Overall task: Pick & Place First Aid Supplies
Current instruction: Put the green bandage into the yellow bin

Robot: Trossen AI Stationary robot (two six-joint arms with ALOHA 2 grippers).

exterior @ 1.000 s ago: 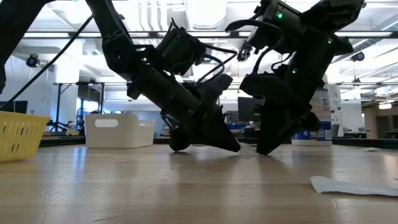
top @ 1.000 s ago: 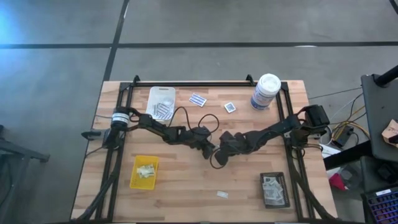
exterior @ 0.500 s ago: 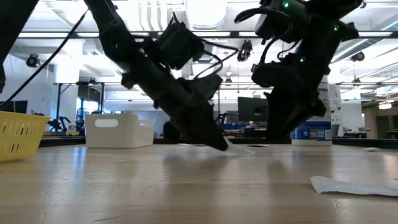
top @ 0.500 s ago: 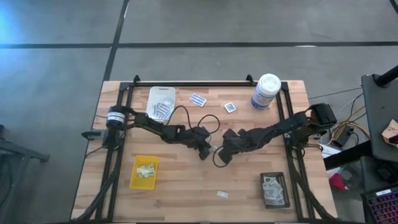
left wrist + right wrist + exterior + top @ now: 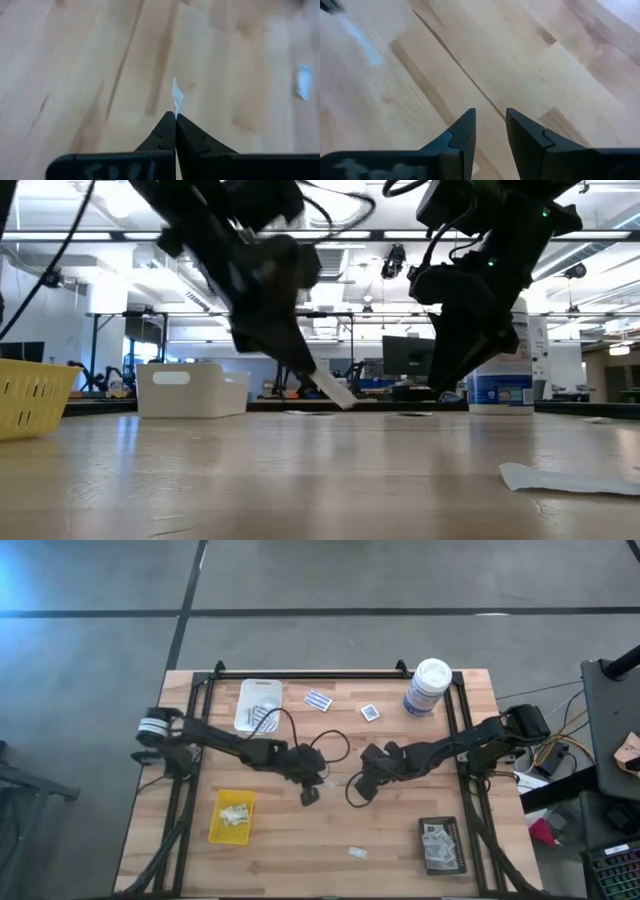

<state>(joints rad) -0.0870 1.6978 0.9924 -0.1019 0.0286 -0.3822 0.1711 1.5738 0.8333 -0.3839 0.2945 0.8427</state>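
The white packet will go down from my left gripper into the yellow tray, where I need to place it just on the near side of the pale strips (image 5: 239,828).
My left gripper (image 5: 309,794) hangs above the table's middle, shut on a small white packet (image 5: 176,96), one of the first aid supplies. The low view shows that packet (image 5: 335,391) in the air. My right gripper (image 5: 357,791) stands open just to its right with nothing between its fingers (image 5: 463,131). More supplies lie flat on the wood: a blue-and-white striped packet (image 5: 318,700), a white square with a dark centre (image 5: 370,712), and a pale strip (image 5: 357,853) near the front edge. My left gripper pinches one end of the white packet (image 5: 175,111) between its two fingertips (image 5: 312,376), only at their free ends. The fingers slant down from the table's left. The packet sticks out beyond them, thin edge toward the wrist camera, lifted clear of the table.
A white tray (image 5: 247,690) with packets stands far left, a yellow tray (image 5: 216,817) with pale strips near left, and a black tray (image 5: 458,845) with packets near right. A tall white canister (image 5: 428,687) stands at the far right. Bare wood lies between the trays.
My left gripper has risen off the table and gone toward the table's left edge, taking the white packet with it; the packet lay on the wood at its fingertips and now hangs clear. My right gripper has lifted a little off the table.
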